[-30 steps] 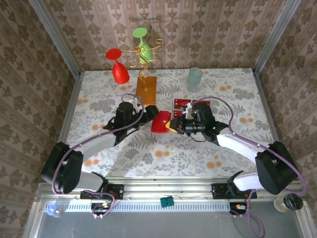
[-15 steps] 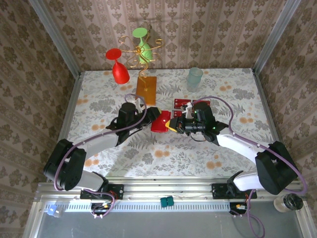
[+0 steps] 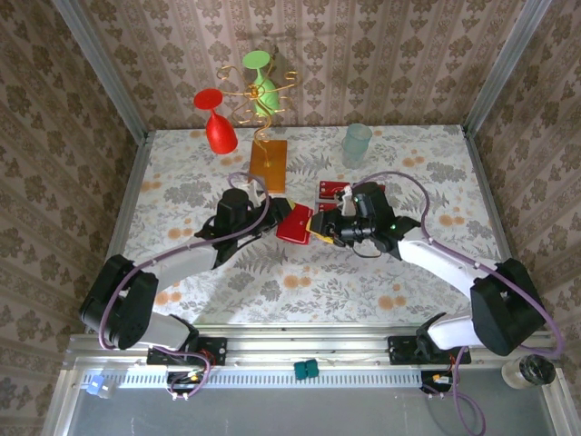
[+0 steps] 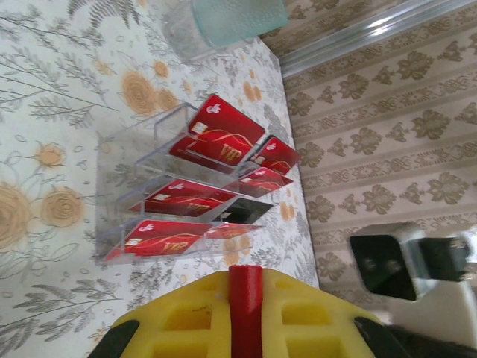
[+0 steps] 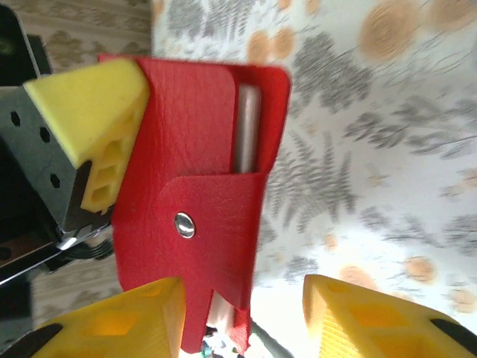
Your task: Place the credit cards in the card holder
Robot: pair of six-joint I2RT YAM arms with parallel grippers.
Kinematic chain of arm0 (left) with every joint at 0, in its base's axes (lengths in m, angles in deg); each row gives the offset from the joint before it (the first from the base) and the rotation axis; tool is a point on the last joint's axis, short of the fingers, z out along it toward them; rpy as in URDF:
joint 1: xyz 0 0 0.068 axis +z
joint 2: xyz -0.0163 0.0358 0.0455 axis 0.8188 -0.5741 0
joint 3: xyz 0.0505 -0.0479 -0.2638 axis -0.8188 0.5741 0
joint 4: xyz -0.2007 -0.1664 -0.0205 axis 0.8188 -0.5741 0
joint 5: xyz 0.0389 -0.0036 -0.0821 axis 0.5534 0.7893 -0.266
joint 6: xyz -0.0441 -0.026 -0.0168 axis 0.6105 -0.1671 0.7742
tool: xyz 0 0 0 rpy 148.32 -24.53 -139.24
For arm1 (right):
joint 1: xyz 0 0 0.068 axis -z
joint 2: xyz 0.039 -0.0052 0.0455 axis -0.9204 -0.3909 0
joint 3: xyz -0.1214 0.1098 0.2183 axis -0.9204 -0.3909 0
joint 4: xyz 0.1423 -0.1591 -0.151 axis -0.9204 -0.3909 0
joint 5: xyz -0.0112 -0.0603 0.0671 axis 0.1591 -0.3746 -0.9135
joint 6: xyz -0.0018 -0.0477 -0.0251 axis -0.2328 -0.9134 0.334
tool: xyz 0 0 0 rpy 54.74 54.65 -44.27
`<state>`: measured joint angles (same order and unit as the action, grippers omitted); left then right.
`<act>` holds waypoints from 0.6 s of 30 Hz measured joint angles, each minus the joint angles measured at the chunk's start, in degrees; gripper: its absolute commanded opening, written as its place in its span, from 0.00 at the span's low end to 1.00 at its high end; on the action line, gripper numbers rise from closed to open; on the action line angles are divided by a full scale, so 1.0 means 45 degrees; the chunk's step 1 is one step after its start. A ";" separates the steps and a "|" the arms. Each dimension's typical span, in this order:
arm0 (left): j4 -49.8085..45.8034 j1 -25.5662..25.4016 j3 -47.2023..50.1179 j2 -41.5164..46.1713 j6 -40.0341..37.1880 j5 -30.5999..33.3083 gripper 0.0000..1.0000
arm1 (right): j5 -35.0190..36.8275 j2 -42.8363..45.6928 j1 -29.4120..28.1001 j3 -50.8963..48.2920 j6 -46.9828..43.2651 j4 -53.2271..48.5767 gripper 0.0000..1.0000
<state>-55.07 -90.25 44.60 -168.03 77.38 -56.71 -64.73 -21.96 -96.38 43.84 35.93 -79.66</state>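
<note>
The snap holds the flap shut across the card holder; next my right gripper pulls it loose, then grips that flap (image 5: pixel 229 224), freeing my left gripper.
The card holder (image 3: pixel 295 222), a red folded wallet with a snap stud (image 5: pixel 184 224), hangs just above the table's middle. My left gripper (image 3: pixel 278 213) is shut on its left edge; in the left wrist view the red edge (image 4: pixel 245 298) sits pinched between the yellow pads. My right gripper (image 3: pixel 320 227) stands open at the wallet's right side. In the right wrist view the wallet's flap (image 5: pixel 201 149) reaches down between its spread fingertips (image 5: pixel 112 321) without being clamped. The credit cards (image 4: pixel 216 134), red with gold lettering, rest in a clear tiered stand (image 3: pixel 333 191) behind the right gripper.
An orange-brown block with a gold wire rack (image 3: pixel 268 163) stands behind the left gripper, with a red glass (image 3: pixel 216 123) and a green glass (image 3: pixel 261 82) by it. A clear tumbler (image 3: pixel 356 143) is at the back. Metal rails edge the table.
My left gripper has closed on the wallet's left edge. The right gripper, which was shut on the wallet, has opened and let go of it.
</note>
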 measured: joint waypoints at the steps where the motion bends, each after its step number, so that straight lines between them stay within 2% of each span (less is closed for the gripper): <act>1: -0.0049 0.0000 0.0058 0.0063 -0.0058 0.0117 0.00 | 0.0287 0.0044 0.0000 0.0287 -0.0321 -0.0471 0.48; 5: -0.0447 -0.0180 0.0204 0.0500 -0.0219 0.0797 0.00 | 0.1603 0.0083 -0.0301 0.1651 -0.1554 -0.2200 0.53; 9: -0.0714 -0.0447 0.0311 0.0923 -0.0214 0.1520 0.00 | 0.2914 -0.0510 -0.1302 0.3060 -0.2424 -0.3308 0.59; 15: -0.0729 -0.0656 0.0505 0.1268 0.0058 0.2346 0.00 | 0.4498 -0.2273 -0.2560 0.4469 -0.3191 -0.4070 0.60; 18: -0.0748 -0.0665 0.0656 0.1365 0.0199 0.2705 0.00 | 0.5149 -0.2880 -0.2900 0.4828 -0.3395 -0.4308 0.57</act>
<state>-58.43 -93.25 47.55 -161.89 78.27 -44.54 -41.56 -34.92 -109.43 65.57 20.65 -99.05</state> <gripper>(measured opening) 0.113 0.586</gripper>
